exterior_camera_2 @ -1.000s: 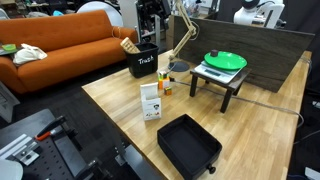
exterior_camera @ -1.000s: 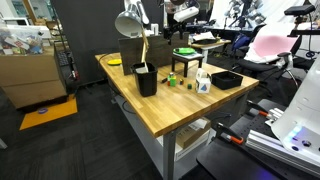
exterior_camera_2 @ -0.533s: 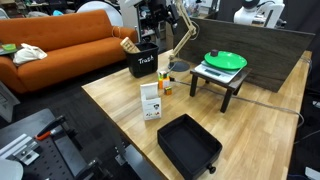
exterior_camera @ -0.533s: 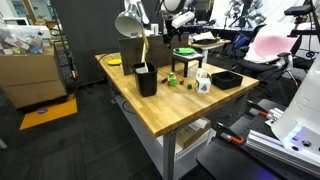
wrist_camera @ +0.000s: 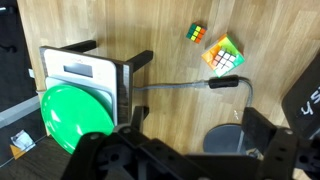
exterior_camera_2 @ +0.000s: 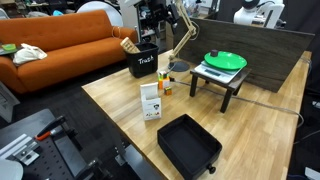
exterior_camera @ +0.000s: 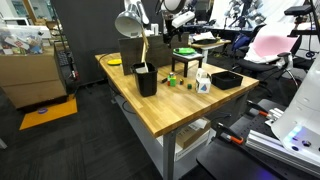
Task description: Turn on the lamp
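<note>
I need to next close my gripper and move it to the black switch [exterior_camera: 165, 74] [wrist_camera: 224, 83] on the lamp's cable, next to the colour cube, to press the switch with closed fingers.
The lamp has a silver-grey dome shade [exterior_camera: 128, 23] on a thin wooden arm [exterior_camera_2: 183, 36] and a round grey base [exterior_camera_2: 178, 67]. It stands at the back of the wooden table [exterior_camera: 170, 110]. My gripper [exterior_camera: 168, 12] hangs high beside the top of the lamp arm; in one exterior view [exterior_camera_2: 160, 22] it sits just next to that arm, and in the other the shade is in plain view to the left of it. In the wrist view the gripper [wrist_camera: 195, 140] is open and empty, looking down on the lamp base [wrist_camera: 225, 138] and its cable [wrist_camera: 185, 88].
A green plate [exterior_camera_2: 225, 61] lies on a small black stand [wrist_camera: 85, 70]. A black bin marked Trash [exterior_camera_2: 143, 62], a white carton [exterior_camera_2: 151, 100], a black tray [exterior_camera_2: 188, 145] and two colour cubes [wrist_camera: 224, 54] are on the table. A dark wooden board [exterior_camera: 132, 50] stands behind the lamp.
Between one second and half a second ago, the arm swung in towards the top of the lamp arm. It has stayed still since then. The lamp has not moved.
</note>
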You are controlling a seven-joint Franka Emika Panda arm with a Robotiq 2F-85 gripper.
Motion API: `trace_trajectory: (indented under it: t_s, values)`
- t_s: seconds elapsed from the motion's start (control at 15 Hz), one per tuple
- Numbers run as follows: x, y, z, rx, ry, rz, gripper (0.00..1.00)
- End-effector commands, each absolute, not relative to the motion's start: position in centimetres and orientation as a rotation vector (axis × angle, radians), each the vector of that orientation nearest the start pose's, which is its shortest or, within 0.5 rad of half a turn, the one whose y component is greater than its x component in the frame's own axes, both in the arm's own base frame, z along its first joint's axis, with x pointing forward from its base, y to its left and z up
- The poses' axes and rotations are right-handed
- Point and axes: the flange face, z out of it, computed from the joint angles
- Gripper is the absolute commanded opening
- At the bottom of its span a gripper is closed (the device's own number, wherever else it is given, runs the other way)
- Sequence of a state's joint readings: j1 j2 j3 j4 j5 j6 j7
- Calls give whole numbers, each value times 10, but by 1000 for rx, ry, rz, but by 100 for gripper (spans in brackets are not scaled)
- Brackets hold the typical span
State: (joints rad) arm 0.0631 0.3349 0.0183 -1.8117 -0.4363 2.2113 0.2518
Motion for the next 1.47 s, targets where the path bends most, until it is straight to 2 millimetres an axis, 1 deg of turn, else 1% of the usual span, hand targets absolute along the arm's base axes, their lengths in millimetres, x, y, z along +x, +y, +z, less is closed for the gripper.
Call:
trace_trajectory:
  t_s: [0.0, 0.2, 0.47, 0.6, 0.67, 0.93, 1.27, 1.4]
  values:
    - [646, 34, 364, -3473, -180, -227, 100]
    - [653, 30, 363, -3434, -344, -308, 100]
    - [667, 19, 362, -3310, -515, -454, 100]
    - [672, 15, 354, -3242, -573, -456, 100]
    - [673, 14, 346, -3217, -602, -432, 100]
    - [683, 13, 325, -3185, -687, -350, 100]
    - [706, 10, 316, -3185, -736, -358, 100]
    - [714, 9, 310, -3185, -740, -344, 100]
